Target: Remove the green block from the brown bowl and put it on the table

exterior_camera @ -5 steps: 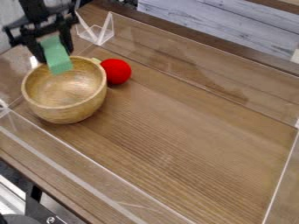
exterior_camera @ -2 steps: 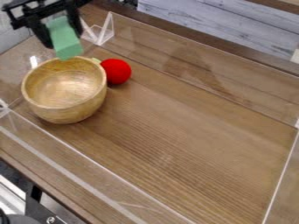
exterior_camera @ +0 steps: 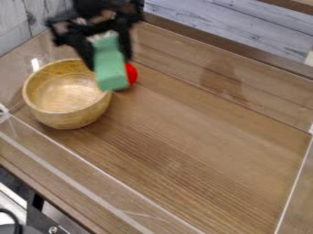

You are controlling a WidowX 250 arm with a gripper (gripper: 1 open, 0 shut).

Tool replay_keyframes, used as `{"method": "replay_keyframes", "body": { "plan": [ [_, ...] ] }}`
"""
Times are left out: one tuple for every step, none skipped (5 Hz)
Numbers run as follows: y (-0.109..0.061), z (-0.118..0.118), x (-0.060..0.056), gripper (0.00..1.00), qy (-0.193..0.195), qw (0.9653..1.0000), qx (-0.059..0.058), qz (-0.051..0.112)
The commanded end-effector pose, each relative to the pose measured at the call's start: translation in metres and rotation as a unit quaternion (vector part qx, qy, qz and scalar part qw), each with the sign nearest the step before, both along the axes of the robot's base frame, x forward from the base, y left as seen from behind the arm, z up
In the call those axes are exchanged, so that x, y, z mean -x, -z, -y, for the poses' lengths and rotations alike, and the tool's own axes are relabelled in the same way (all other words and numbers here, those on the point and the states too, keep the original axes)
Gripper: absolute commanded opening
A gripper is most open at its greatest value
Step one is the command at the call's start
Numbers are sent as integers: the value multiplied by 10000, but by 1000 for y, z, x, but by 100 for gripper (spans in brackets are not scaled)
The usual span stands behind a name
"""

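Next, I release the green block on the bare front part of the table (exterior_camera: 202,171), well away from the brown bowl.
The green block (exterior_camera: 112,62) hangs upright in the air, clamped between the fingers of my black gripper (exterior_camera: 106,38), which is blurred with motion. It is just right of the brown bowl (exterior_camera: 66,93), above the bowl's right rim and in front of the red ball (exterior_camera: 128,73), which it mostly hides. The bowl stands at the left of the table (exterior_camera: 196,137) and its inside shows nothing in it.
Clear acrylic walls (exterior_camera: 73,187) run along the table's edges. A wide stretch of wood-grain tabletop lies to the right of the bowl and ball.
My gripper has carried the green block up out of the bowl and then to the right, from above the bowl's far left rim to beside its right rim.
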State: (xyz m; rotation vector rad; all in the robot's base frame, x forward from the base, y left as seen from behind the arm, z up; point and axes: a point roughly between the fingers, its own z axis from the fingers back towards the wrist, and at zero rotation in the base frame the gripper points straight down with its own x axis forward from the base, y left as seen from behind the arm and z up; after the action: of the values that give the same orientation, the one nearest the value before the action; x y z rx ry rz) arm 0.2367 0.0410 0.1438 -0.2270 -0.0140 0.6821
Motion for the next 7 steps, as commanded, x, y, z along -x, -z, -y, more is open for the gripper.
{"method": "replay_keyframes", "body": {
  "plan": [
    [6,38,-7,0,753,9969,-105,225],
    [22,76,-12,0,786,9965,-134,240],
    [43,111,-18,0,799,9963,-224,224],
    [48,119,-26,0,901,9947,-401,278],
    [45,116,-33,0,807,9950,-549,218],
    [41,113,-39,0,683,9953,-679,130],
    [54,114,-31,100,644,9948,-778,82]
  ]
}}
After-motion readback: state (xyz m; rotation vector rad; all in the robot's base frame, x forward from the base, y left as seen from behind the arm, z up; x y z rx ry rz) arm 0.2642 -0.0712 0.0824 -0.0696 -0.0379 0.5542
